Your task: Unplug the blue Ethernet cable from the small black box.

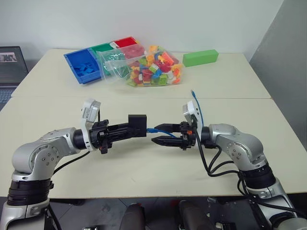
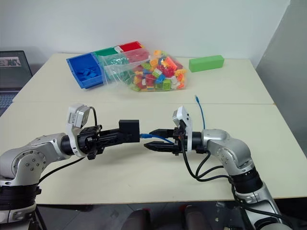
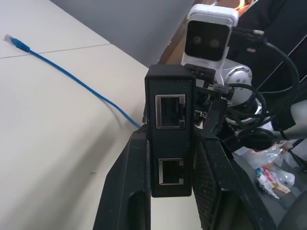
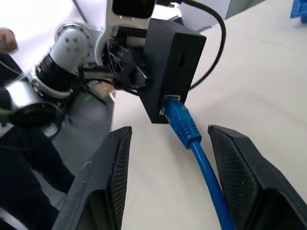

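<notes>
My right gripper's open fingers circle the blue Ethernet cable behind its seated plug; I'll move them closer, gripping the plug itself (image 2: 145,136) before pulling.
My left gripper (image 1: 132,129) is shut on the small black box (image 1: 137,123) and holds it above the table, pointing towards my right gripper. The blue Ethernet cable (image 4: 184,125) has one plug seated in a port on the box's edge. From there it runs between the fingers of my right gripper (image 1: 162,133), which stands open with a finger on each side of the cable. The cable's free plug (image 1: 193,92) lies on the table behind the right wrist. Two empty ports (image 3: 170,111) show on another face of the box.
At the back of the table (image 1: 57,158) stand a blue bin (image 1: 84,64), a green and a red bin, a clear bag of coloured bricks (image 1: 144,64) and a green block (image 1: 200,57). A laptop (image 1: 10,67) sits at the far left.
</notes>
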You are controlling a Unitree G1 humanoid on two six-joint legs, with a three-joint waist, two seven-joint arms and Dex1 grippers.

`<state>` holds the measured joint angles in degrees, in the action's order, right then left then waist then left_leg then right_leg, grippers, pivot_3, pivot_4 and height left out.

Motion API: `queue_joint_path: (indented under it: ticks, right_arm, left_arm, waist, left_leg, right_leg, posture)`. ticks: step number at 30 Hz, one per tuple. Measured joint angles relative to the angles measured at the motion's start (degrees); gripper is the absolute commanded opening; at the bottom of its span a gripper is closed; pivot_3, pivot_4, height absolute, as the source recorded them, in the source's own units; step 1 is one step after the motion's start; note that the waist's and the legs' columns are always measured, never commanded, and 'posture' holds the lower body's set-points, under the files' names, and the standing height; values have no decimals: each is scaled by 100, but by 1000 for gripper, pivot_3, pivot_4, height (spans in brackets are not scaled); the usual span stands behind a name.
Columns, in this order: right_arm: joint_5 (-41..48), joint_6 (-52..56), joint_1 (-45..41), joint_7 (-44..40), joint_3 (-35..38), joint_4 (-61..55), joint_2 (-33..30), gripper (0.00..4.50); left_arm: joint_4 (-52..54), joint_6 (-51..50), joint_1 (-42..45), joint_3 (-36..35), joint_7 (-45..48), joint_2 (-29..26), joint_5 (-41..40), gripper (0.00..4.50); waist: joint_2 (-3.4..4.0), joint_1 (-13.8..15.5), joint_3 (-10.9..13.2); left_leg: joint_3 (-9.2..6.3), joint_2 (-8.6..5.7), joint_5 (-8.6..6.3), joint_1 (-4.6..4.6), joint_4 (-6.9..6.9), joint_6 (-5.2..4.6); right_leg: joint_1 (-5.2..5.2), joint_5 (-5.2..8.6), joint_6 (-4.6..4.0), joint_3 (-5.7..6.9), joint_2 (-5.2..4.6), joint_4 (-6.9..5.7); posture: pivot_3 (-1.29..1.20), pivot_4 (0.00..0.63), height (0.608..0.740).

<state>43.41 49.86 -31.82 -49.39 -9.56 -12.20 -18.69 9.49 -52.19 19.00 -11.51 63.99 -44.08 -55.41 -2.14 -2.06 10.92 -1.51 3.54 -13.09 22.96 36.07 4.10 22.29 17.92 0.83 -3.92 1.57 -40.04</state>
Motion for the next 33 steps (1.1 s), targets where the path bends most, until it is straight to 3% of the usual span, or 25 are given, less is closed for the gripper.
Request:
queue_joint_path:
  ticks: [6, 27, 33]
  right_arm:
    - [498, 488, -4, 326, 297, 9, 256, 2673]
    - [485, 444, -26, 368, 300, 132, 410, 2673]
    - [484, 443, -48, 351, 295, 186, 409, 1486]
  left_arm:
    - [-17, -114, -1, -52, -64, 52, -203, 772]
    - [-27, -250, -23, -162, -246, 109, -468, 772]
    - [-25, -249, -51, -162, -228, 109, -468, 772]
  waist:
    - [1, -2, 0]
    - [1, -11, 1]
    - [1, -29, 1]
  left_leg:
    - [0, 1, 0, 1, 0, 0]
    - [1, 2, 0, 1, -1, 0]
    - [1, 2, 0, 1, -2, 0]
  right_leg:
    - [0, 10, 18, 0, 2, 2]
    - [1, 16, 29, -2, 4, 4]
    - [1, 17, 29, -2, 4, 4]
  posture:
    - [0, 150, 740]
    - [0, 150, 740]
    - [0, 150, 740]
